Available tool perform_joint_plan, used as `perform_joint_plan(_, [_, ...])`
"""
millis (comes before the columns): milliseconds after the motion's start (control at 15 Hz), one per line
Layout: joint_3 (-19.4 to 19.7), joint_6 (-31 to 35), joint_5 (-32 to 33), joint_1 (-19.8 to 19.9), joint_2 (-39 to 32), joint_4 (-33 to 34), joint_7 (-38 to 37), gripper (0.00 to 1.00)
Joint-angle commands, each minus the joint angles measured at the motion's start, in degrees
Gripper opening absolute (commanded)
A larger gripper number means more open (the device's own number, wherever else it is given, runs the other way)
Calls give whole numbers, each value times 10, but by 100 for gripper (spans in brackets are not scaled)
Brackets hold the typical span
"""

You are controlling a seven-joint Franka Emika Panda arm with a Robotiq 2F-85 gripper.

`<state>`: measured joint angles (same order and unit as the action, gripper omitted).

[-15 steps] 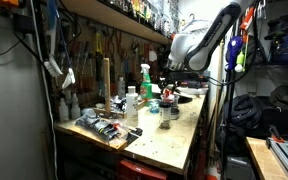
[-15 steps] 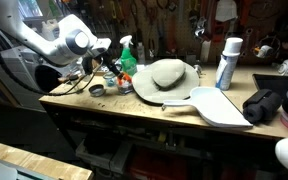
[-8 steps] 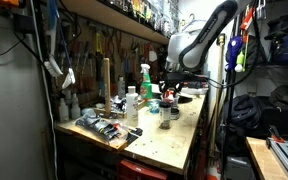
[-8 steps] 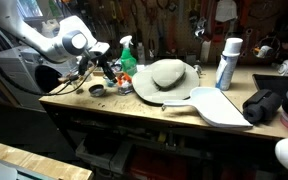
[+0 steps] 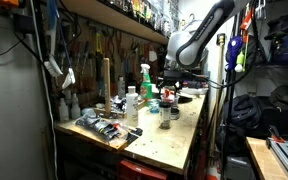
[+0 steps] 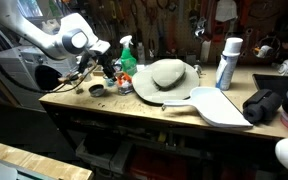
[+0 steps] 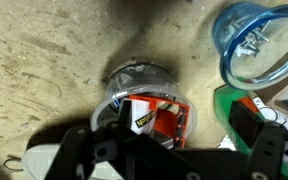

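The open fingers of my gripper are still above the red-orange box (image 7: 169,122) in the clear plastic jar. I should lower them to the box next, and only then close them on it and lift the box out.
In the wrist view my gripper (image 7: 184,140) is open, its black fingers (image 7: 262,135) coming in from the bottom edge. Just below it stands a clear plastic jar (image 7: 139,82) on the worn wooden bench. The jar holds a red-orange box with a white label (image 7: 149,118). The jar lies below the open jaws; the right one is clear of it, but I cannot tell whether the left one touches it. A clear tub with a blue rim (image 7: 262,45) stands to the upper right. In both exterior views the gripper (image 5: 170,86) (image 6: 108,63) hangs over a cluster of small containers near a green spray bottle (image 6: 127,55).
On the bench (image 6: 134,108) lie a tan hat (image 6: 169,73), a white scoop-shaped tray (image 6: 219,105), a white spray can (image 6: 227,62), a black bag (image 6: 267,105) and a small round tin (image 6: 97,89). White bottles (image 5: 132,102) and a tool tray (image 5: 104,128) stand near the wall.
The arm has risen a little and shifted slightly over the container cluster. The jaws stay open and nothing on the bench has moved.
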<state>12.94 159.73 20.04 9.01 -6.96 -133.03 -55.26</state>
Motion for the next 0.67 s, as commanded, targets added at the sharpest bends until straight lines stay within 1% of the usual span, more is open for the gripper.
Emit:
perform_joint_plan(0, [10, 7, -23, -10, -6, 7, -14, 100])
perform_joint_plan(133, [11, 9, -32, -10, -11, 16, -19, 100])
perform_joint_plan(267, [11, 16, -40, -10, -17, 21, -18, 84])
perform_joint_plan(333, [13, 22, -37, -11, -24, 24, -23, 69])
perform_joint_plan(400, [14, 25, -37, -12, -28, 27, -24, 63])
perform_joint_plan(467, [15, 30, -37, -14, -33, 29, -26, 63])
perform_joint_plan(533, [18, 38, -36, -16, -39, 32, -32, 60])
perform_joint_plan(600, [22, 47, -34, -18, -46, 36, -35, 66])
